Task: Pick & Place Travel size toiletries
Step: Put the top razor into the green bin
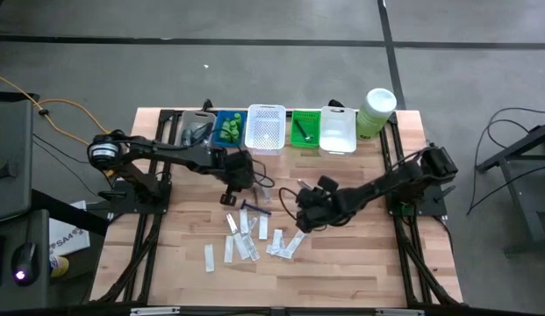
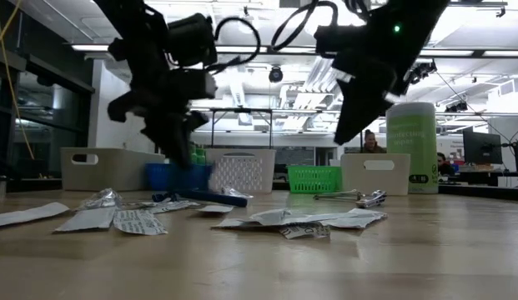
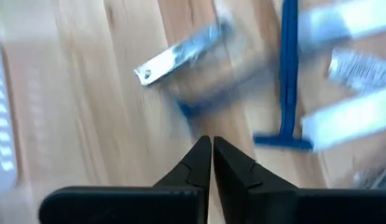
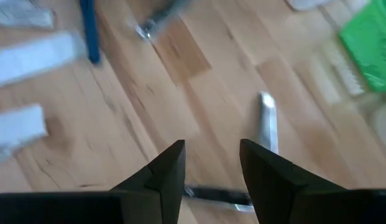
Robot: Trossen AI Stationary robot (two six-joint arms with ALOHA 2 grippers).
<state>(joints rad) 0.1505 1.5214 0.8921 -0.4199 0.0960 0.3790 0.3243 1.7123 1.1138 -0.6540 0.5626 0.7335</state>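
The blue razor's head lies beside the left gripper's shut, empty fingers, so the robot should open them, turn and take the razor (image 3: 287, 124) near its head.
Flat white sachets (image 1: 246, 239) lie spread over the middle of the table, with a blue razor (image 1: 255, 208) just beyond them. My left gripper (image 1: 237, 180) hovers shut above the wood near the razor (image 3: 286, 74) and a silvery tube (image 3: 180, 53); nothing shows between its fingers. My right gripper (image 1: 303, 209) hangs open above the table, and a metal nail (image 4: 267, 121) clipper with its lever open (image 4: 217, 196) lies under its fingers. In the low view both grippers, left (image 2: 179, 137) and right (image 2: 350, 117), are clear of the tabletop.
Along the far edge stands a row of baskets: clear (image 1: 197, 129), blue (image 1: 221, 118) with green bottles, white (image 1: 265, 129), green (image 1: 304, 129), white (image 1: 338, 132), then a pale-green canister (image 1: 377, 110). Bare wood lies toward the near edge. People sit in the room behind (image 2: 371, 143).
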